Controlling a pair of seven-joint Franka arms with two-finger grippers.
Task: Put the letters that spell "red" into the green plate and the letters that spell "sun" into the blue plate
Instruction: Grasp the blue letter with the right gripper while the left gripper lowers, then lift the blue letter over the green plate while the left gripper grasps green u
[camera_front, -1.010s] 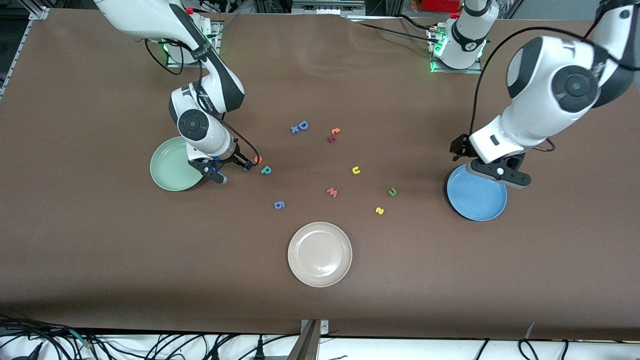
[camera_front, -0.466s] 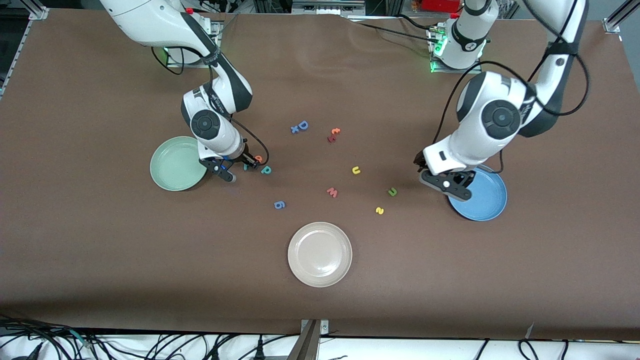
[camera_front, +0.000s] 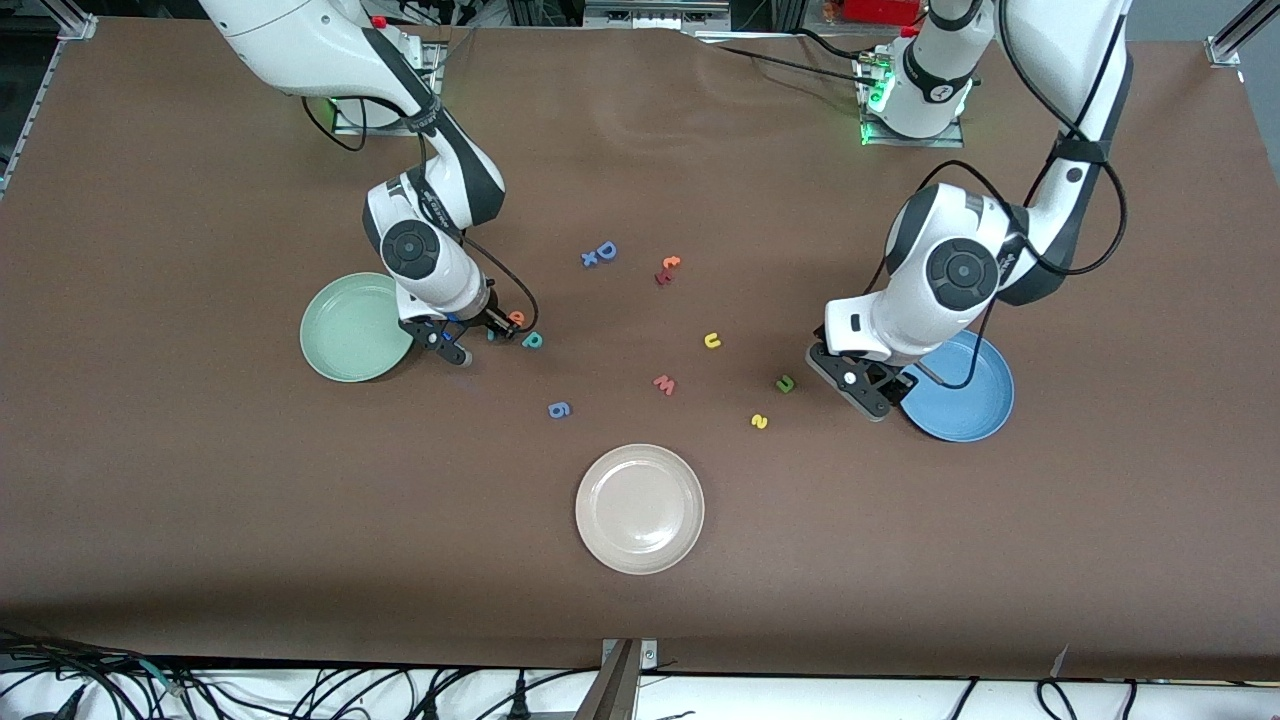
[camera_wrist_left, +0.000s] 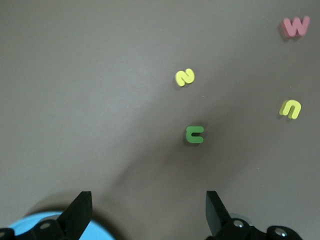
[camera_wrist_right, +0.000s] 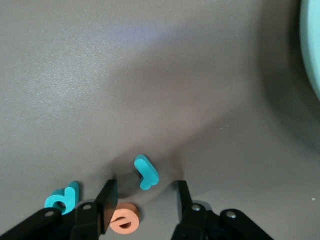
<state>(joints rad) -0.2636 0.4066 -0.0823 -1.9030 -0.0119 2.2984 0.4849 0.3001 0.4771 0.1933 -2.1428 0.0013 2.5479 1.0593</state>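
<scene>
The dark green "n" is near the blue plate. Next, my left gripper closes on it, pinching it between its curved top and leg ends (camera_front: 785, 384) (camera_wrist_left: 194, 134).
The teal "r" (camera_wrist_right: 146, 172) lies on the table between the fingertips of my right gripper (camera_wrist_right: 145, 199), whose jaws stand open on either side without touching it. The orange "e" (camera_wrist_right: 125, 218) and teal "d" (camera_wrist_right: 62, 198) lie close beside one finger. All three sit next to the green plate (camera_front: 345, 330). My left gripper (camera_front: 848, 388) hangs wide open and empty beside the blue plate (camera_front: 965, 400). The dark green "n" (camera_wrist_left: 194, 134) lies just ahead of it. The yellow "s" (camera_wrist_left: 185, 77) and yellow "u" (camera_wrist_left: 290, 108) lie past the "n".
A beige plate (camera_front: 640, 508) sits nearer the camera at mid-table. A red "w" (camera_front: 664, 384) and a blue "g" (camera_front: 559, 409) lie in the middle. A blue "D" (camera_front: 603, 252) and small red-orange letters (camera_front: 668, 268) lie toward the bases.
My left arm swung from over the blue plate toward the green "n" and came down low. My right gripper came down over the teal "r", and its jaws narrowed.
</scene>
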